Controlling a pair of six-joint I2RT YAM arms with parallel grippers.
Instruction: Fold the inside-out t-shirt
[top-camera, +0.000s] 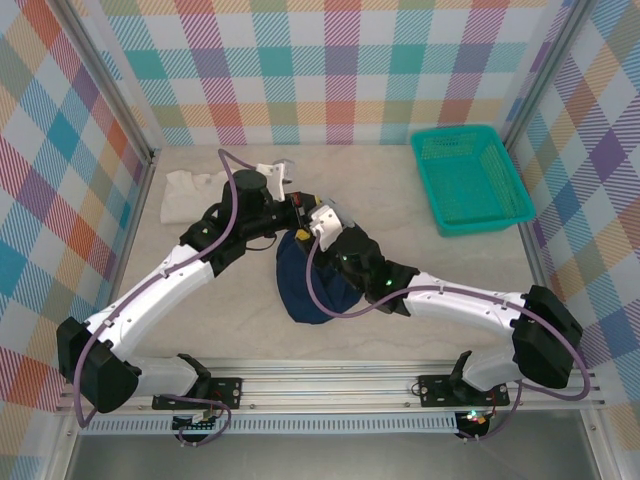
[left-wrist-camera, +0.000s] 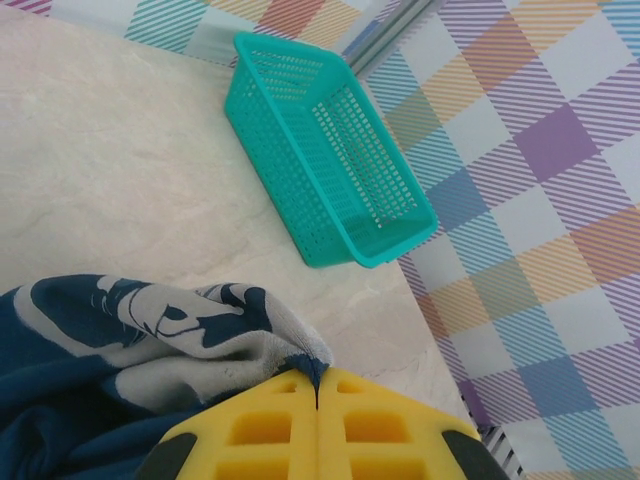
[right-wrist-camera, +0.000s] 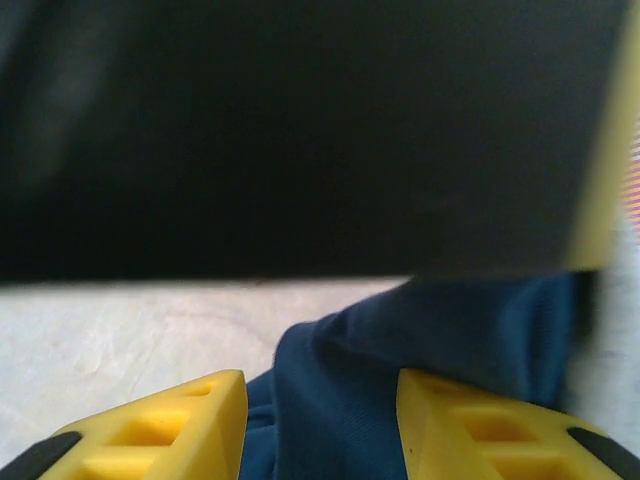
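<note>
The robot's left gripper will release the shirt's pinched fold at the navy bundle's far corner (top-camera: 290, 240), facing the white folded cloth.
The inside-out t-shirt (top-camera: 312, 288) is a dark navy bundle in the middle of the table, lifted at its top edge. In the left wrist view its greyish reversed print (left-wrist-camera: 150, 335) shows. My left gripper (left-wrist-camera: 316, 385) is shut on a pinched fold of the shirt's edge, and from above it (top-camera: 298, 208) hangs at the top of the bundle. My right gripper (top-camera: 318, 228) is right beside it. Its yellow fingers (right-wrist-camera: 190, 420) stand apart with navy cloth (right-wrist-camera: 400, 340) bulging between them, and a dark blurred body hides the upper half of the right wrist view.
A teal mesh basket (top-camera: 470, 180) (left-wrist-camera: 330, 150) stands at the back right. A white folded cloth (top-camera: 190, 195) lies at the back left, behind the left arm. Checked walls close in the table on three sides.
</note>
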